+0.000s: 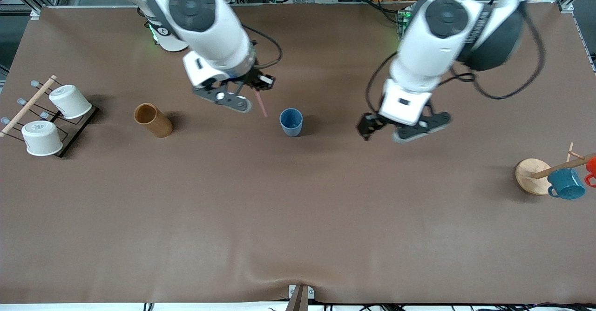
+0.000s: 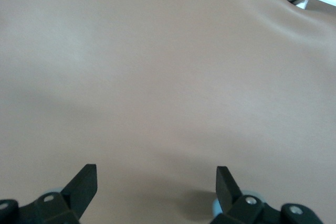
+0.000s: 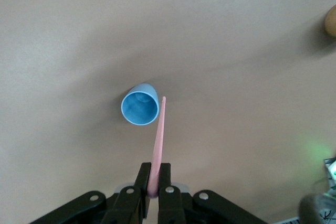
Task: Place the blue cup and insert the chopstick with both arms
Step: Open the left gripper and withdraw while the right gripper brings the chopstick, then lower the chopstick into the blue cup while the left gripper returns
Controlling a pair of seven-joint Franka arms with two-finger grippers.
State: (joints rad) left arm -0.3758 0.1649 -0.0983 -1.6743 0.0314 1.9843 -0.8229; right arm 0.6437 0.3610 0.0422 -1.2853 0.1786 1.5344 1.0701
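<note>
Next, my right gripper releases the pink chopstick inside the upright blue cup (image 1: pixel 288 123) (image 3: pixel 140 107), so that it is left leaning on the rim of the cup.
The blue cup (image 1: pixel 291 122) stands upright and empty on the brown table mid-way between the arms. My right gripper (image 1: pixel 255 92) is up in the air beside the cup, toward the right arm's end, shut on the upper end of the pink chopstick (image 1: pixel 261 104). In the right wrist view the chopstick (image 3: pixel 158 137) hangs from the gripper (image 3: pixel 154 178), its tip just beside the rim of the cup (image 3: pixel 139 107), outside it. My left gripper (image 1: pixel 401 128) is open and empty over bare table toward the left arm's end from the cup; it shows open in its wrist view (image 2: pixel 156 182).
A brown wooden cylinder (image 1: pixel 153 120) stands upright toward the right arm's end. A wire rack (image 1: pixel 70 136) with two white cups stands at that table end. A wooden mug tree (image 1: pixel 531 175) with a teal mug (image 1: pixel 566 183) and a red mug (image 1: pixel 591 167) stands at the left arm's end.
</note>
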